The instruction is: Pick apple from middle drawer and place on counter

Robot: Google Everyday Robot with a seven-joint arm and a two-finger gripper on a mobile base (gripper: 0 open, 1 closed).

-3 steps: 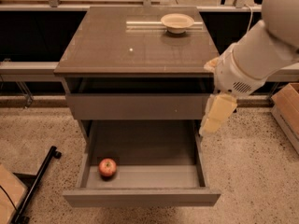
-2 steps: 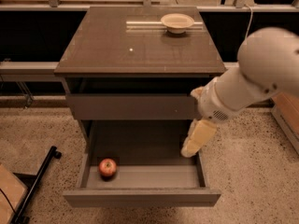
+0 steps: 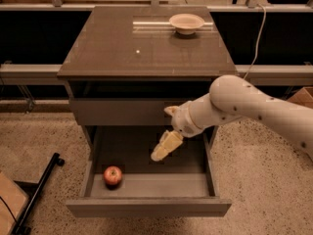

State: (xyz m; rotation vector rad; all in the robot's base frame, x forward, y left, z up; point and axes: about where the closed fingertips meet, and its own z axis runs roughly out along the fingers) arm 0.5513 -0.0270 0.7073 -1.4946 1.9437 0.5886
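Note:
Next, I move my gripper to the small red apple near the front corner of the open middle drawer and close it around the apple's sides (image 3: 113, 177).
The middle drawer (image 3: 146, 207) is pulled open below the cabinet's upper plain front. The small red apple (image 3: 113, 176) lies on the drawer floor near the front left corner. My gripper (image 3: 161, 151) hangs over the middle of the open drawer, pointing down and left, above and to the right of the apple and apart from it. It holds nothing that I can see. The counter (image 3: 112, 43) is the glossy grey-brown cabinet top with a tiny white speck.
A cream bowl (image 3: 186, 22) stands at the back right of the counter. My white arm (image 3: 254, 106) reaches in from the right across the cabinet front. A black bar (image 3: 39, 195) lies on the speckled floor at the left. A cardboard box (image 3: 303, 96) is at the right edge.
My arm has swung left and down, carrying the gripper from beside the cabinet's right edge to over the middle of the open drawer. The apple has not moved.

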